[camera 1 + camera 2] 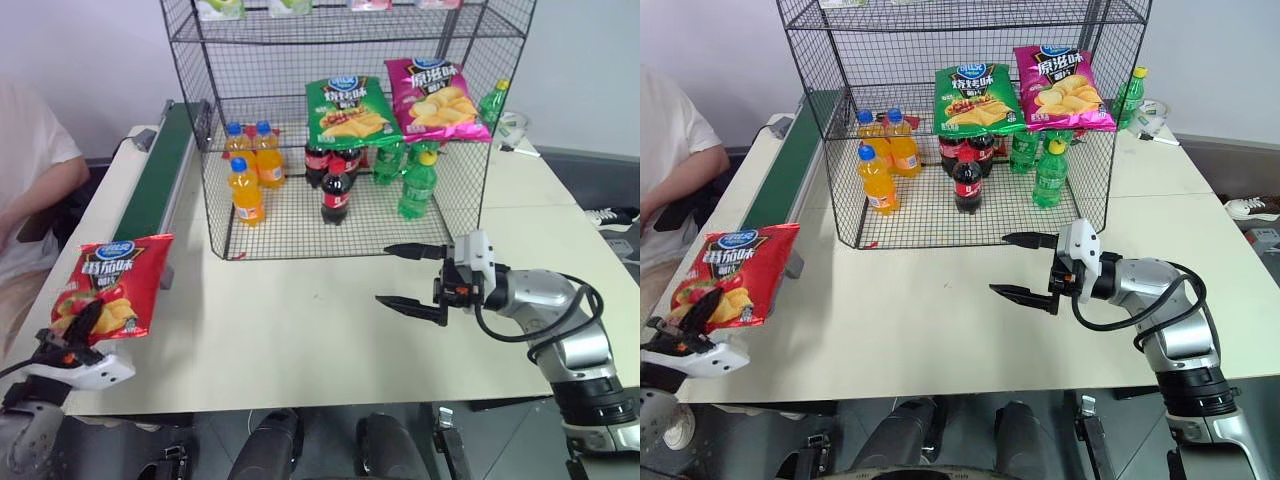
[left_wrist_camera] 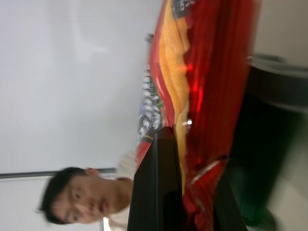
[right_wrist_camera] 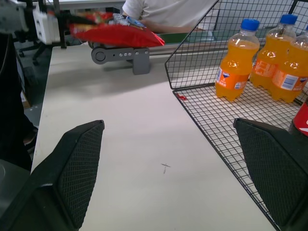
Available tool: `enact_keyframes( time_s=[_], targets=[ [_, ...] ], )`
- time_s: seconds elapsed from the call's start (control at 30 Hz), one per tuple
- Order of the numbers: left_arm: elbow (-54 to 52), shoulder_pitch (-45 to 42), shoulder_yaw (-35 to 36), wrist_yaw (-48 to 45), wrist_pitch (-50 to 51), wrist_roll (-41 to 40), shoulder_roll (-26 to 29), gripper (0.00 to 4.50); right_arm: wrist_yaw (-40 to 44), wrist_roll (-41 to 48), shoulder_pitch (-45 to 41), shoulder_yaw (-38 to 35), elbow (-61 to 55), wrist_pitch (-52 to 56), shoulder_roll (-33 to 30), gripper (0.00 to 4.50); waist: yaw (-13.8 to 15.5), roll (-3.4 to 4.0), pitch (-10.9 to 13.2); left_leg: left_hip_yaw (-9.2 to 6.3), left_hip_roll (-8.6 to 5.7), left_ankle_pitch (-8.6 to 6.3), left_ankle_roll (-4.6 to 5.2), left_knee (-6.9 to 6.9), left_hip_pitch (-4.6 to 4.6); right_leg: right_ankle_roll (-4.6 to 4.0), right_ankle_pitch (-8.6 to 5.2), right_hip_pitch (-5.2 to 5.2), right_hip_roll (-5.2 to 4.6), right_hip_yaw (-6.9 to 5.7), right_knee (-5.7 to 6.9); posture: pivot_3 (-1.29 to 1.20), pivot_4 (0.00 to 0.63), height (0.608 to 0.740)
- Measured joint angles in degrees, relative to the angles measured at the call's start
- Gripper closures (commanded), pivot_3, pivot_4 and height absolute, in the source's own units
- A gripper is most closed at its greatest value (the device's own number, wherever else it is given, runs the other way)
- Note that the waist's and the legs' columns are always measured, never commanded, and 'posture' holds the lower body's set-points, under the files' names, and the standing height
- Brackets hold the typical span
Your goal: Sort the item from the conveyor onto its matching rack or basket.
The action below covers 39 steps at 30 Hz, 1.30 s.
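Next, I let go of the red chip bag with my left gripper on the rack point(image 1: 252, 108) above the orange bottles, next to the green chip bag. The red bag is still held out nearly flat above the table's corner.
The red chip bag point(image 1: 112, 285) is held out nearly flat in the air over the table's near left corner, just off the near end of the dark green conveyor point(image 1: 165, 170). My left gripper point(image 1: 85, 320) is shut on the bag's lower edge; one black finger point(image 2: 156, 183) presses against the foil. The bag point(image 3: 115, 33) also shows in the right wrist view, in front of the belt's end bracket. My right gripper point(image 1: 385, 275) hovers open and empty above the table, pointing left, just before the wire-mesh rack point(image 1: 290, 225).
On the rack's lower tier stand orange bottles point(image 1: 247, 190), cola bottles point(image 1: 336, 190) and green bottles point(image 1: 418, 185). A green chip bag point(image 1: 347, 110) and a pink chip bag point(image 1: 435, 97) sit above them. A person in a white shirt point(image 1: 30, 170) sits left of the conveyor.
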Motion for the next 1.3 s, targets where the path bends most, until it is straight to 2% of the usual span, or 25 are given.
enact_keyframes(
  time_s=[0.2, 0.43, 0.57, 0.67, 0.77, 0.93, 1.07, 1.3],
  targets=[
    [-11.1, -2.9, 4.2, -5.8, 1.2, -2.7, 0.0, 4.48, -1.3, -0.6, 0.1, 0.0, 0.3, -2.1, 0.7, 0.00, 0.0, 0.00, 0.0, 0.00, 0.00, 0.00, 0.00, 0.00, 0.00, 0.00, 0.00, 0.02, 0.00, 0.00, -0.01, 0.00, 0.150, 0.740],
    [-17.0, -11.0, 4.3, -12.1, -0.9, -6.2, 1.5, 4.48, -5.2, -1.0, -0.7, -2.8, 1.5, -5.4, 2.6, 0.00, -0.2, 0.00, 0.0, 0.02, 0.00, 0.07, 0.10, 0.00, -0.03, 0.01, 0.01, 0.07, 0.03, 0.01, 0.00, 0.00, 0.150, 0.740],
    [-17.7, -21.2, 1.1, -14.3, -0.8, -6.6, 1.4, 4.48, -9.0, -0.9, -0.8, -4.8, 1.4, -6.8, 5.2, 0.00, -0.1, 0.02, 0.0, 0.01, -0.01, 0.09, 0.09, 0.00, 0.02, 0.01, 0.01, 0.13, 0.07, 0.00, 0.04, 0.00, 0.150, 0.740],
    [-16.4, -32.6, -5.7, -16.6, -0.1, -6.5, -1.2, 4.48, -11.7, -1.4, -1.4, -4.8, 1.3, -7.6, 7.2, 0.00, 0.5, 0.02, 0.0, 0.01, -0.04, 0.13, 0.06, 0.03, 0.03, 0.02, 0.03, 0.16, 0.17, -0.01, 0.06, 0.00, 0.150, 0.740],
    [-12.6, -39.7, -10.1, -16.9, 0.2, -5.8, -3.0, 4.48, -13.9, -3.0, -2.0, -4.6, 1.1, -9.2, 8.3, 0.00, 0.3, 0.02, 0.0, 0.03, -0.03, 0.17, 0.05, 0.03, 0.04, 0.07, 0.06, 0.18, 0.24, 0.05, 0.12, 0.00, 0.150, 0.740],
    [0.0, -50.7, -16.5, -12.4, 0.8, 0.1, -6.9, 4.48, -17.4, -4.8, -2.2, -3.9, 0.6, -9.9, 11.2, 0.00, 0.5, 0.01, 0.0, -0.01, -0.02, 0.26, -0.07, 0.00, 0.03, 0.07, 0.06, 0.07, 0.30, 0.04, 0.33, 0.00, 0.150, 0.740],
    [13.3, -63.9, -23.0, -4.7, 1.7, 6.1, -11.6, 4.48, -18.6, -5.6, -1.7, -3.2, 0.0, -10.1, 11.7, 0.00, 1.1, -0.04, 0.0, -0.06, -0.09, 0.28, -0.09, 0.16, 0.02, 0.10, 0.08, 0.14, 0.29, 0.02, 0.45, 0.00, 0.150, 0.740],
    [32.4, -74.9, -32.1, 5.1, 2.1, 12.1, -14.2, 4.48, -19.9, -6.1, -1.8, -3.0, -0.1, -10.1, 11.7, 0.00, 0.4, -0.06, 0.0, -0.03, -0.09, 0.30, -0.10, 0.09, 0.00, 0.14, 0.06, 0.02, 0.29, 0.04, 0.52, 0.00, 0.150, 0.740]
  ],
)
